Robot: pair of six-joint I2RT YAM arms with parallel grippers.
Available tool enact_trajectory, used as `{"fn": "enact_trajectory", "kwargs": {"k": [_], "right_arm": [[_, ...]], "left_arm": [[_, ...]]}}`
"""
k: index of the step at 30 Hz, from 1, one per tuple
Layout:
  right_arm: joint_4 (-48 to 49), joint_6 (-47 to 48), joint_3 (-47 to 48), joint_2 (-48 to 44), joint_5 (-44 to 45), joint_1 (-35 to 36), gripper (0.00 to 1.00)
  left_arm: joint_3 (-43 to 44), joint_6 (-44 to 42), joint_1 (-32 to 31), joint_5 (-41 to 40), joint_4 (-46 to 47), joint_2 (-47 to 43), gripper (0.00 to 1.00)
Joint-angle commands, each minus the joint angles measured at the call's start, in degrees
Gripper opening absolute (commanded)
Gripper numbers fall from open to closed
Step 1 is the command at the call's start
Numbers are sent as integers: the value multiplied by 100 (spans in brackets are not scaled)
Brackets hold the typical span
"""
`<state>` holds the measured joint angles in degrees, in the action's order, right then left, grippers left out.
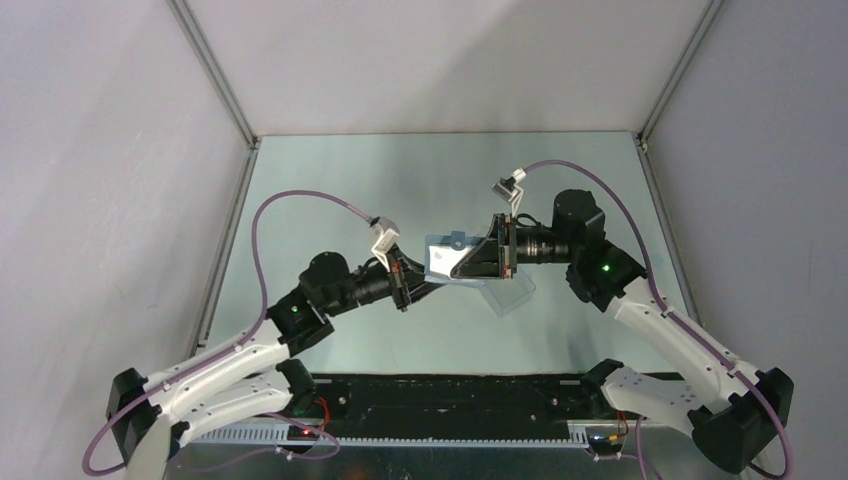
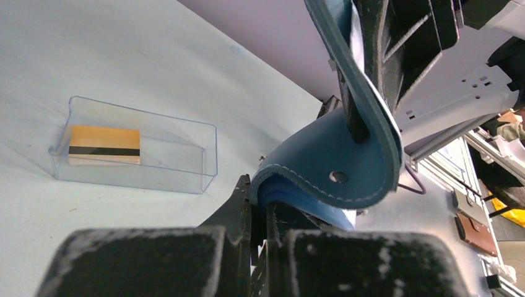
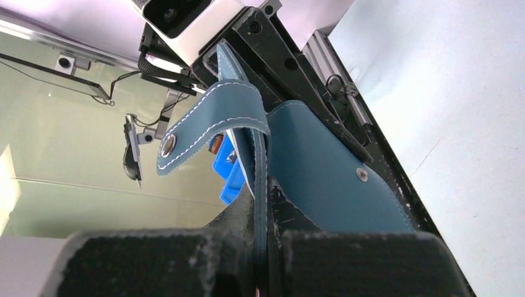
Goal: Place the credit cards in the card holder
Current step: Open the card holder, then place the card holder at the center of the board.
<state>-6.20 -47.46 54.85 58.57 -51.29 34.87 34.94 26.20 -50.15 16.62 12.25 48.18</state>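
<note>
The blue card holder will go down on the table's front edge (image 1: 442,348), by the black rail, when I set it there with my left gripper.
The blue card holder (image 1: 441,259) hangs above the table's middle, gripped from both sides. My left gripper (image 1: 424,284) is shut on its lower edge (image 2: 291,176). My right gripper (image 1: 472,262) is shut on the opposite flap, and in the right wrist view the stitched edge (image 3: 260,179) runs between its fingers. The clasp tab (image 3: 186,133) with its snap curls off to the left. A stack of orange-gold credit cards, the top one with a black stripe, lies in a clear plastic box (image 2: 186,162) on the table. I see no card inside the holder.
The clear box (image 1: 510,292) sits on the table just below and right of the held holder, partly under the right arm. Aluminium frame rails run along both sides of the table, and grey walls close it in.
</note>
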Motion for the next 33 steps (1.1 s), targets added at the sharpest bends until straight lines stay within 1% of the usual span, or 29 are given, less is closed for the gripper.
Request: {"fn": "enact_trajectory", "kwargs": {"k": [1,2,4,5,6,7,8,9,10,12,15,16,20,24,25,27,29,31,33], "right_arm": [[-471,42,22,-93,155,-78,1],[-371,-44,20,-98,203,-122,3],[-243,-146,25,-76,236,-286,10],[-211,-181,21,-52,269,-397,18],[-222,-192,25,-32,299,-531,23],[-290,-197,25,31,335,-594,25],[-318,-191,26,71,337,-738,31],[-358,-151,26,176,334,-799,33],[-374,-132,19,227,328,-914,39],[-376,-98,15,433,254,-1058,45],[-297,-30,22,801,183,-1176,51],[-296,-15,24,865,195,-1217,57],[-382,114,26,1220,328,-1280,69],[-498,271,26,1639,413,-1319,75],[-506,294,26,1679,411,-1324,75],[-591,400,25,1742,462,-1324,85],[-749,540,23,1721,583,-1355,92],[-961,719,25,1640,756,-1402,97],[-1203,908,20,1522,914,-1460,99]], "left_arm": [[36,-88,90,-392,567,-455,0],[-43,-2,92,-364,567,-475,0],[-188,159,85,-313,573,-524,0],[-242,211,91,-277,569,-552,0],[-345,312,92,-258,573,-570,0],[-399,358,93,-226,575,-580,0],[-503,454,93,-204,576,-599,0],[-553,499,87,-191,572,-604,0],[-645,595,90,-185,576,-618,0],[-759,717,89,-158,577,-633,0],[-859,946,88,-155,587,-635,0],[-899,1004,86,-185,592,-635,0],[-1025,1451,101,-350,591,-595,0],[-1117,2018,135,-438,589,-443,0],[-1170,2251,145,-488,591,-393,0],[-1271,2552,196,-588,593,-329,0],[-1415,2811,264,-685,589,-296,0],[-1605,3091,425,-738,590,-278,0],[-1822,3350,726,-750,589,-298,0]]}}
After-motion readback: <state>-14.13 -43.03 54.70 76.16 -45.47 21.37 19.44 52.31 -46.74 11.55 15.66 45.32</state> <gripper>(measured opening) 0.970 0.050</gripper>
